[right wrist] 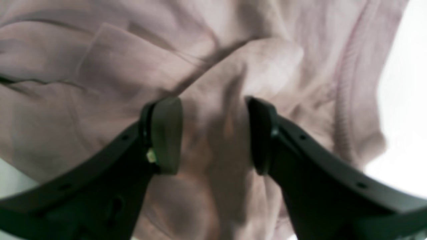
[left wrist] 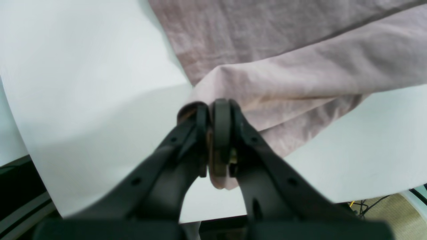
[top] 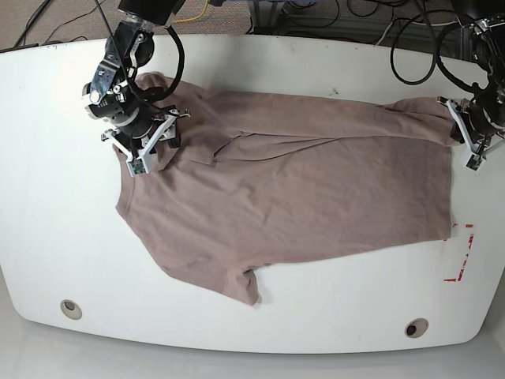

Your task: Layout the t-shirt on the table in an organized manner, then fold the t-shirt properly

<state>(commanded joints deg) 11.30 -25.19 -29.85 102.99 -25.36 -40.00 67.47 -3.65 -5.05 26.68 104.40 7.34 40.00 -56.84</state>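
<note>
My right gripper will open and pinch the cloth's front fold (right wrist: 272, 62), as it gapes around a thick heap of cloth, before both grippers pull forward.
The mauve-brown t-shirt (top: 300, 189) lies spread across the white table (top: 252, 59), wrinkled, with one sleeve pointing toward the front edge. At the shirt's right end, my left gripper (top: 457, 126) is shut on a bunched fold of cloth. The left wrist view shows that fold (left wrist: 300, 66) pinched between the closed tips of the left gripper (left wrist: 217, 113), just above the table (left wrist: 83, 100). My right gripper (top: 150, 146) hovers open over the shirt's left shoulder area. In the right wrist view its fingers (right wrist: 166, 133) straddle rumpled cloth (right wrist: 133, 66) without closing on it, the right gripper (right wrist: 213, 133) only partly open.
Red tape marks (top: 461, 257) sit near the table's right front. Two grey grommets (top: 71, 308) (top: 416, 327) lie along the front edge. Cables (top: 316, 16) run behind the far edge. The table's edge and floor (left wrist: 383, 213) show close below the left gripper.
</note>
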